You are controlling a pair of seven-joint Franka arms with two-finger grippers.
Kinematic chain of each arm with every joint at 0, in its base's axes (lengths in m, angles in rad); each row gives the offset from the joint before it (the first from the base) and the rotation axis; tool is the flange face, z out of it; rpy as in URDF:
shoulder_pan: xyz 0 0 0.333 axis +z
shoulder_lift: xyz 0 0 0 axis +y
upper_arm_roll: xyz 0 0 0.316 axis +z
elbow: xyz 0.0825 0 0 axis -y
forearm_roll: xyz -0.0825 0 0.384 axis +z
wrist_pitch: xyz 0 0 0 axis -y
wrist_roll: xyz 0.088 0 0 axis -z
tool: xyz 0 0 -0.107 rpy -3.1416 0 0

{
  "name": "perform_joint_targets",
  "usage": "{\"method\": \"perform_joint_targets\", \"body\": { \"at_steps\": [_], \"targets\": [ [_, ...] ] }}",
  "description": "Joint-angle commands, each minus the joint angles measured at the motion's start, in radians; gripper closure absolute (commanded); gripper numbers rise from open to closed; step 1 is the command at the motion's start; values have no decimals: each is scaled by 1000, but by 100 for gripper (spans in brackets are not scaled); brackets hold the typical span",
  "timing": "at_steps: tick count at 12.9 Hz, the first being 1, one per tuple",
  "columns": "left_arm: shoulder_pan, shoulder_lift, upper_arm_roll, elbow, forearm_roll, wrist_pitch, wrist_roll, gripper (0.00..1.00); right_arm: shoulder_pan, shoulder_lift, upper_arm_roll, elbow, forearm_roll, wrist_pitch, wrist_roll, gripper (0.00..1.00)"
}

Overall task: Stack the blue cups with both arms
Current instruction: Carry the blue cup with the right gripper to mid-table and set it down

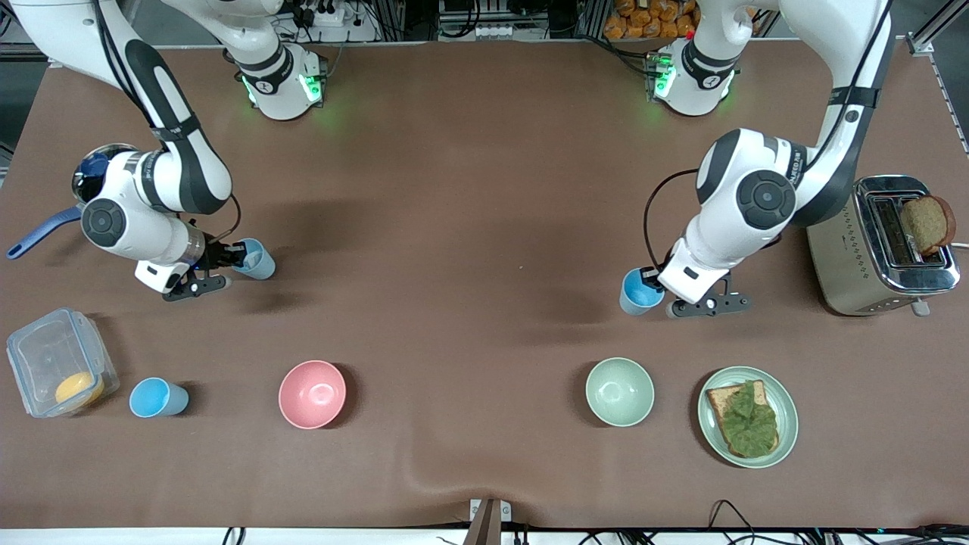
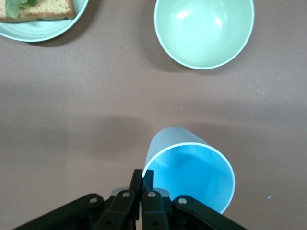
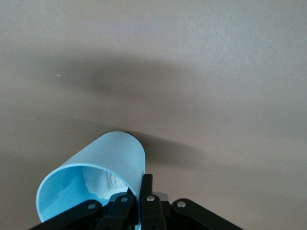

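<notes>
Next, I release the blue cup from my right gripper, now toward the table's end, on the bare middle of the table (image 1: 431, 254), between the pan and the toaster.
One blue cup (image 1: 257, 260) stands toward the right arm's end of the table. My right gripper (image 1: 225, 258) is shut on its rim wall. In the right wrist view the fingers (image 3: 146, 184) pinch the wall of that cup (image 3: 103, 165), one inside and one outside. A second blue cup (image 1: 638, 294) is toward the left arm's end, with my left gripper (image 1: 657, 288) shut on its rim. The left wrist view shows this cup (image 2: 192, 167) upright and my left gripper (image 2: 143, 178) clamped on its edge. A third blue cup (image 1: 157, 397) stands alone nearer the front camera.
A pink bowl (image 1: 312, 393), a green bowl (image 1: 619, 391) (image 2: 204, 31) and a plate (image 1: 787, 424) of toast with lettuce line the near side. A toaster (image 1: 870, 257) holding bread, a clear box (image 1: 38, 356) and a blue-handled pan (image 1: 42, 232) sit at the table's ends.
</notes>
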Motion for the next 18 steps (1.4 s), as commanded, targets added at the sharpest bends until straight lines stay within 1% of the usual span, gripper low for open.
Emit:
{"method": "perform_joint_targets", "body": {
  "at_steps": [1,2,3,4,6,7,9,10,12,13,16,18],
  "targets": [
    [-23,0,-1,28,-14,-22,-39,100,-10,-18,40,54,15,-61,4,100],
    [-25,0,-1,31,-13,-22,-46,100,-5,-18,61,103,15,-120,41,100],
    [-25,0,-2,33,-13,-22,-46,100,5,-20,98,137,15,-173,105,100],
    [-25,0,-2,33,-13,-22,-46,100,25,-15,123,159,15,-184,183,100],
    [-25,1,-4,33,-13,-22,-48,100,112,-9,126,176,16,-175,305,100],
    [-28,1,-4,33,-13,-22,-51,100,149,-7,129,176,39,-167,372,100],
    [-37,4,-4,39,-16,-22,-52,100,243,-1,132,177,128,-138,470,100],
    [-37,6,-4,39,-16,-22,-65,100,295,5,132,176,139,-109,542,100],
    [-39,7,-4,39,-14,-22,-74,100,401,26,133,176,139,-58,694,100],
    [-39,9,-4,37,-14,-22,-74,100,435,39,132,179,137,-38,749,100],
    [-39,9,-4,39,-14,-22,-74,100,521,92,132,199,127,20,895,100],
    [-37,18,-4,37,-14,-22,-75,100,541,112,132,200,125,40,942,100]
  ]
}}
